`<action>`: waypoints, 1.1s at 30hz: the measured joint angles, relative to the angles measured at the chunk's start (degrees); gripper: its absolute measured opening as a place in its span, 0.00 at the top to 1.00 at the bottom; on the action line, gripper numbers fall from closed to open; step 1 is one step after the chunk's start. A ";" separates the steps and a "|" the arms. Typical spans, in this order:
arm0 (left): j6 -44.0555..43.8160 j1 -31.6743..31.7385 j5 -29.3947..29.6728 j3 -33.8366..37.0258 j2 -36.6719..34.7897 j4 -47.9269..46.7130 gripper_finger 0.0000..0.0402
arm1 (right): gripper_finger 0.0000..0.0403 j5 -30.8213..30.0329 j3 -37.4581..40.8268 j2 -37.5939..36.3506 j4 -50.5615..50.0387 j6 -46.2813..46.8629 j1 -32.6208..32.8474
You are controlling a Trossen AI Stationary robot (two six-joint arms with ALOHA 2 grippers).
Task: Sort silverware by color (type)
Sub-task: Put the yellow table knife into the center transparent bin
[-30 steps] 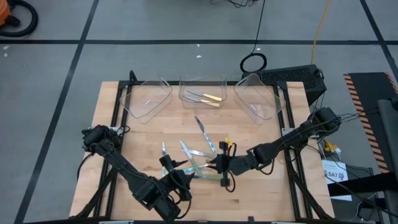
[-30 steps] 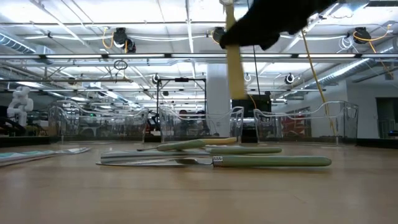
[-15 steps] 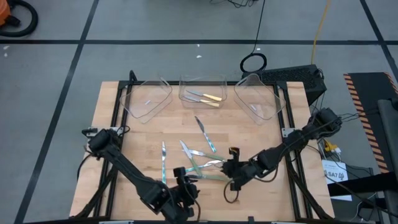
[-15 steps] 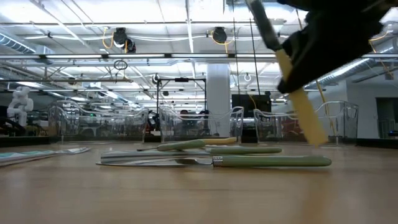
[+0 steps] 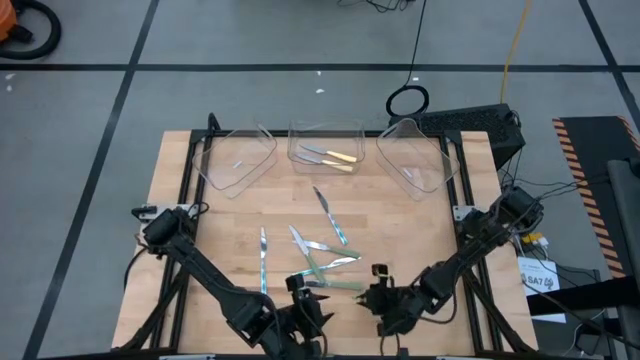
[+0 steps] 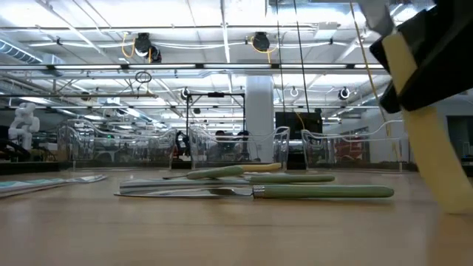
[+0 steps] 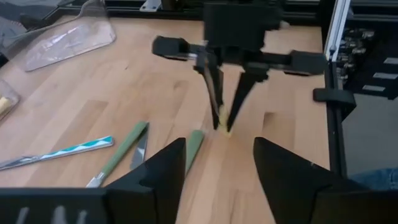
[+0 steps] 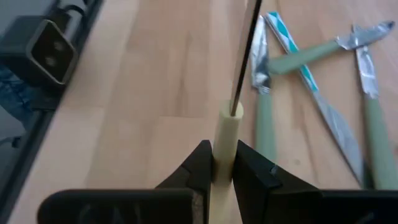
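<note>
Next, my left gripper takes the utensil's blade (image 6: pixel 378 16), as the yellow-handled utensil is steep in my right gripper, and levels it before it goes into the middle tray.
My right gripper (image 5: pixel 380 292) is near the table's near edge, shut on a yellow-handled utensil (image 6: pixel 421 125). The left gripper (image 5: pixel 306 308) hovers open beside it, to its left, its fingers (image 7: pixel 168 174) apart over bare wood. Loose silverware lies flat on the table: green-handled pieces (image 5: pixel 338 284) (image 6: pixel 325 191) (image 7: pixel 118 155) (image 8: pixel 264 134) and blue-patterned ones (image 5: pixel 336 233) (image 5: pixel 262 262) (image 7: pixel 74 149). Two yellow-handled pieces (image 5: pixel 338 158) lie in the middle clear tray (image 5: pixel 325 132). My right gripper pinches the utensil's yellow handle (image 8: pixel 225 146) between its two fingers, coming from above and pointing down. The utensil is tilted; its metal end (image 6: pixel 373 11) rises above the fingers and the handle's free end (image 6: pixel 457 203) hangs below, at table level. Whether that end touches the wood, I cannot tell.
Three clear trays line the far side: left (image 5: pixel 238 160), middle, and right (image 5: pixel 415 157). The loose pieces cluster mid-table, far of both grippers. Bare wood (image 5: pixel 430 240) lies right of the cluster. A black frame rail (image 7: pixel 333 74) runs along the table's side.
My right gripper has carried the yellow-handled utensil toward the table's near edge and downward, away from the loose cluster. The utensil, upright a second ago, now tilts with its handle end low by the table. The left gripper has drifted right along the near edge.
</note>
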State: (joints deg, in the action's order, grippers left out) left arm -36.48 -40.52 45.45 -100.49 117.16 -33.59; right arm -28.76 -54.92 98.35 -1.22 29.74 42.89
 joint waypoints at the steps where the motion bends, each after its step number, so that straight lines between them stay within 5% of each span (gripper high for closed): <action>1: 0.01 0.12 0.01 0.00 0.00 0.44 0.47 | 0.91 -0.21 0.00 0.36 0.94 -0.37 0.47; 8: 6.55 1.52 0.13 0.00 0.64 6.53 0.26 | 0.91 -0.36 0.00 0.91 3.26 -0.52 1.83; 18: 13.63 4.88 -4.06 0.02 2.82 13.74 0.24 | 0.91 -1.32 0.04 0.98 3.51 -1.08 2.23; 33: 16.95 6.11 -8.55 0.02 2.89 17.23 0.65 | 0.91 -3.01 0.07 0.98 3.48 -1.93 2.23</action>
State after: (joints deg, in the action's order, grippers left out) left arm -19.53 -34.42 36.91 -100.47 120.05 -16.36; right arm -31.77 -54.85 99.33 2.26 27.81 45.12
